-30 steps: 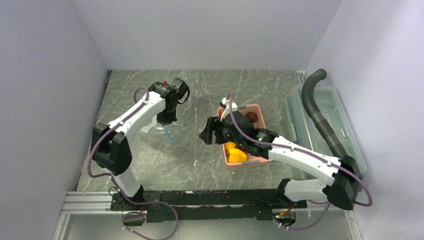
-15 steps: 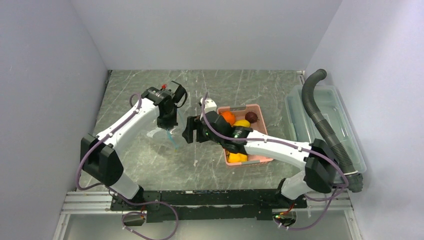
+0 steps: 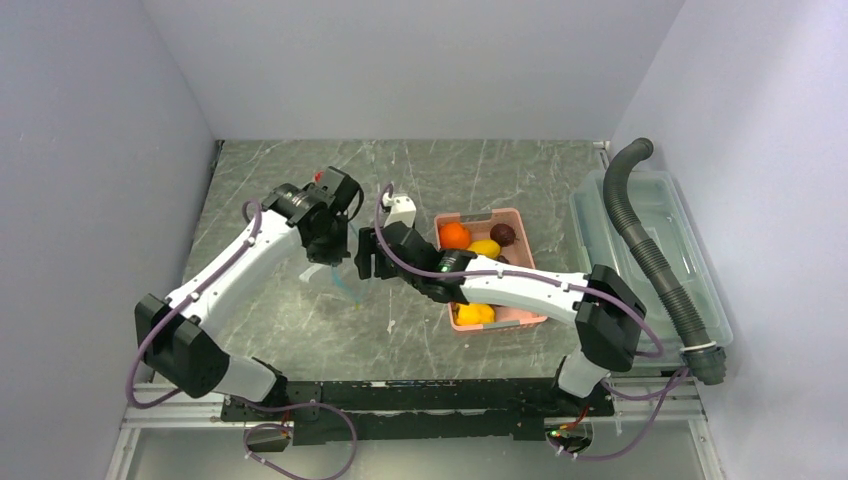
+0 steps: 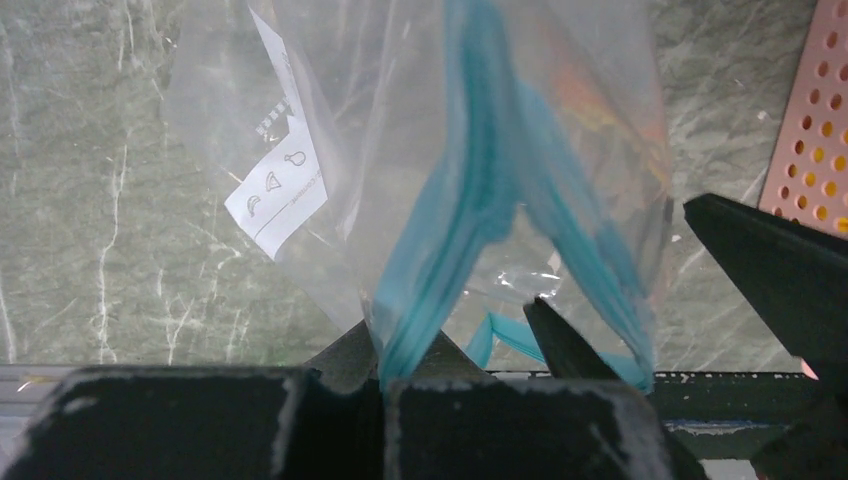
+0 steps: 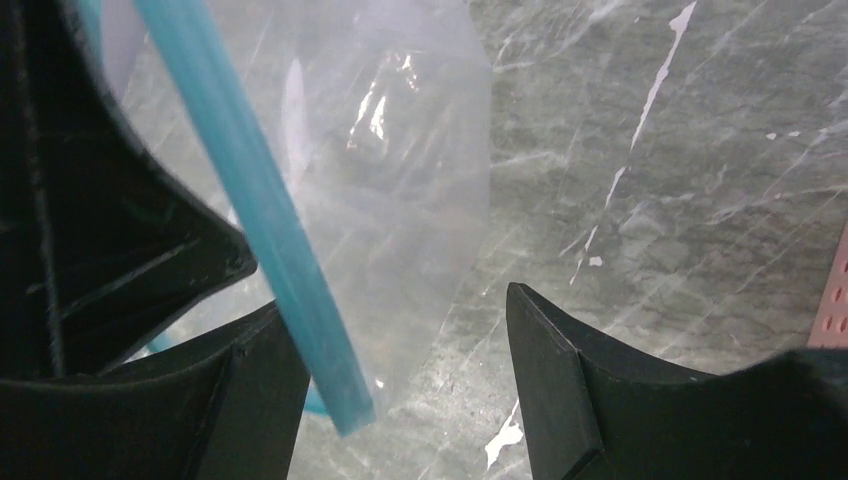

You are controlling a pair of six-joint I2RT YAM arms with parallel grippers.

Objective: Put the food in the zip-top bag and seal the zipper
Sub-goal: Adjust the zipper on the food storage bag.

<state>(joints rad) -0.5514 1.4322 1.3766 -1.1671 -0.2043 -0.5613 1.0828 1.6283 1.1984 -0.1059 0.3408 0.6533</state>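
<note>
The bag's zipper bands hang close together, so my right gripper needs to hold the free zipper band while my left gripper takes hold again of the other zipper band [image 4: 425, 275] to spread them.
The clear zip-top bag [image 3: 318, 270] hangs off the table from my left gripper [image 3: 333, 260], which is shut on its teal zipper [image 4: 470, 200]. In the left wrist view the strip is pinched at my left gripper [image 4: 385, 368] and splits into two bands above it. My right gripper [image 3: 363, 265] stands open right beside the bag. In the right wrist view one free end of the zipper [image 5: 250, 220] hangs between the right gripper's [image 5: 400, 385] jaws, close to the left finger. The food stays in the pink basket [image 3: 530, 318]: an orange fruit [image 3: 454, 235], yellow pieces [image 3: 476, 314] and a dark round fruit [image 3: 503, 233].
A rigid clear bin [image 3: 655, 205] lies along the right wall with a grey ribbed hose [image 3: 640, 235] over it. The pink basket's perforated wall [image 4: 815, 100] shows just right of the bag. Bare marble table [image 3: 300, 330] lies in front of the bag.
My right arm has swung left from above the pink basket to the bag's side, its jaws narrowing slightly. The left arm drew the bag a little leftward and nearer.
</note>
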